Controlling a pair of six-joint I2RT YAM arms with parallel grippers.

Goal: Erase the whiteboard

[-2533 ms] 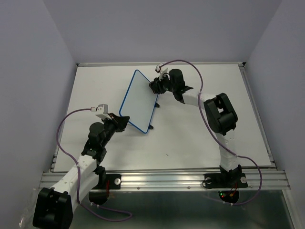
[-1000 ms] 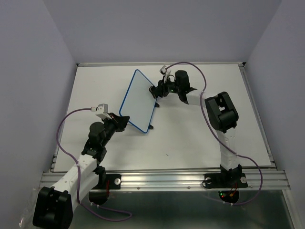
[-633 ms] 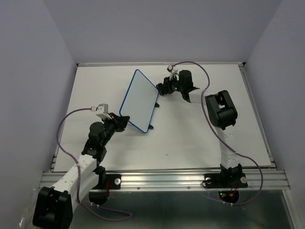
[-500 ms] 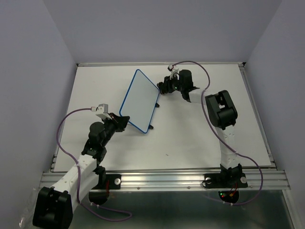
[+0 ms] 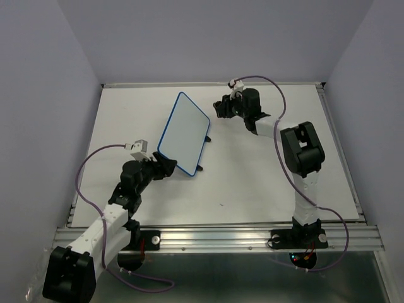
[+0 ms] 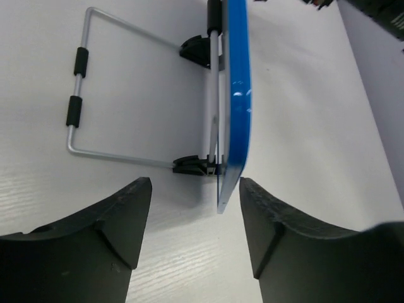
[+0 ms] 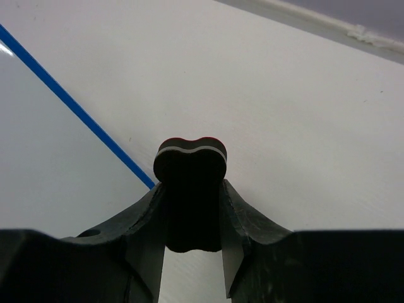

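My right gripper needs to release the black eraser on the bare tabletop, a little way out from the whiteboard's feet (image 5: 256,157).
The whiteboard (image 5: 183,134), white with a thin blue frame, stands tilted on its black feet near the table's middle, and its face shows no marks. In the left wrist view I see its blue edge (image 6: 238,95) end-on, with the wire stand (image 6: 82,95) behind it. My left gripper (image 5: 165,165) is open just short of the board's near corner, and the corner sits ahead of the gap (image 6: 194,189) between the fingers without touching them. My right gripper (image 5: 219,107) hangs off the board's far right side, shut on a black eraser (image 7: 189,158). The board's corner (image 7: 50,158) lies to its left.
The white tabletop (image 5: 265,164) is walled on the left, back and right. An aluminium rail (image 5: 221,237) with both arm bases runs along the near edge. A small dark speck (image 5: 221,204) lies on the table in front of the board.
My left gripper has opened and let go of the board's near corner. My right gripper has drawn the eraser off the board's right edge, toward the back right.
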